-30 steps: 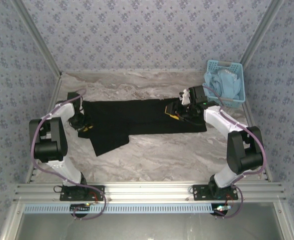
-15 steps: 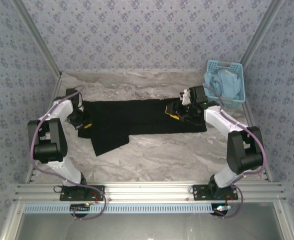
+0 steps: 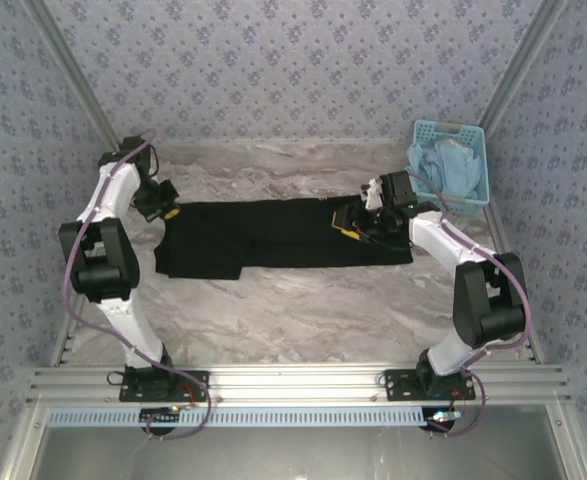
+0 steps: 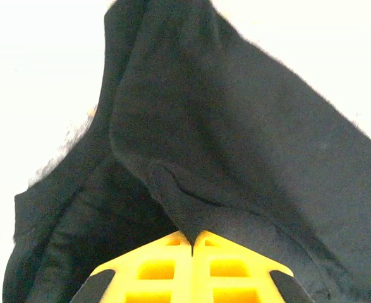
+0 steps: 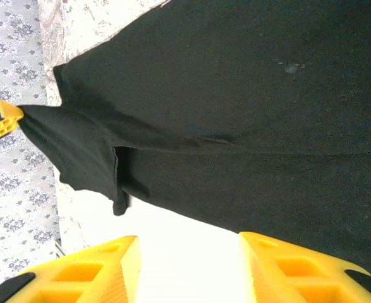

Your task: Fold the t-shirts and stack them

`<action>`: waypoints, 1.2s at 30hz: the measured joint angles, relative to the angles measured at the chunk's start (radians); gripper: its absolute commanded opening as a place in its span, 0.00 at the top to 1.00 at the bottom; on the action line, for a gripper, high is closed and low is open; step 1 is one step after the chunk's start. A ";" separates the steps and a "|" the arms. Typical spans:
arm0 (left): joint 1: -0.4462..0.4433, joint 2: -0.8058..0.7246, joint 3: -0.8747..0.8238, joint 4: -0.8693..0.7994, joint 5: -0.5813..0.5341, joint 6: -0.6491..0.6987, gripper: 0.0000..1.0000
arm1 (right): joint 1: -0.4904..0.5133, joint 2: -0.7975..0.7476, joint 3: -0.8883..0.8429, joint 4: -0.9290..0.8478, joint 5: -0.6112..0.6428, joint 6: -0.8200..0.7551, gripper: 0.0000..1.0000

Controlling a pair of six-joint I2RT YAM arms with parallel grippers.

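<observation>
Next, my left gripper lets go of the pinched fold at the back edge of the black t-shirt [image 3: 181, 201], beside the bare marble.
A black t-shirt [image 3: 273, 235] lies spread across the middle of the marble table, plain side up. My left gripper [image 3: 169, 211] is at the shirt's far left end, raised toward the back. In the left wrist view the left gripper [image 4: 193, 235] is shut on a pinched fold of the black t-shirt [image 4: 236, 139], which hangs away from the tips. My right gripper [image 3: 346, 226] hovers over the shirt's right part. In the right wrist view the right gripper [image 5: 188, 243] is open with nothing between its fingers, and the t-shirt [image 5: 236, 126] stretches toward the left gripper [image 5: 2, 120].
A light blue basket [image 3: 451, 128] holding pale blue cloth [image 3: 443, 165] stands at the back right corner. Patterned walls close in the table on three sides. Bare marble [image 3: 313, 305] lies between the shirt and the arm bases.
My left gripper closed on the shirt's left end and carried it up and toward the back left. The flap that hung toward the front left has drawn in. The right arm stayed put.
</observation>
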 measured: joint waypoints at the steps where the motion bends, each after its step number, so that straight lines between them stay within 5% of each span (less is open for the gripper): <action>1: 0.000 0.023 0.026 -0.011 0.000 -0.002 1.00 | -0.001 0.000 0.000 0.000 0.000 0.000 0.54; 11: 0.019 0.214 0.303 -0.141 0.026 -0.019 1.00 | -0.006 -0.005 -0.010 -0.010 0.000 0.000 0.54; 19: -0.001 0.180 0.196 -0.190 0.011 -0.038 1.00 | -0.013 -0.011 -0.014 -0.011 0.000 0.000 0.54; 36: -0.021 0.145 0.294 -0.253 0.066 -0.247 1.00 | -0.021 -0.010 -0.014 -0.015 0.000 -0.009 0.54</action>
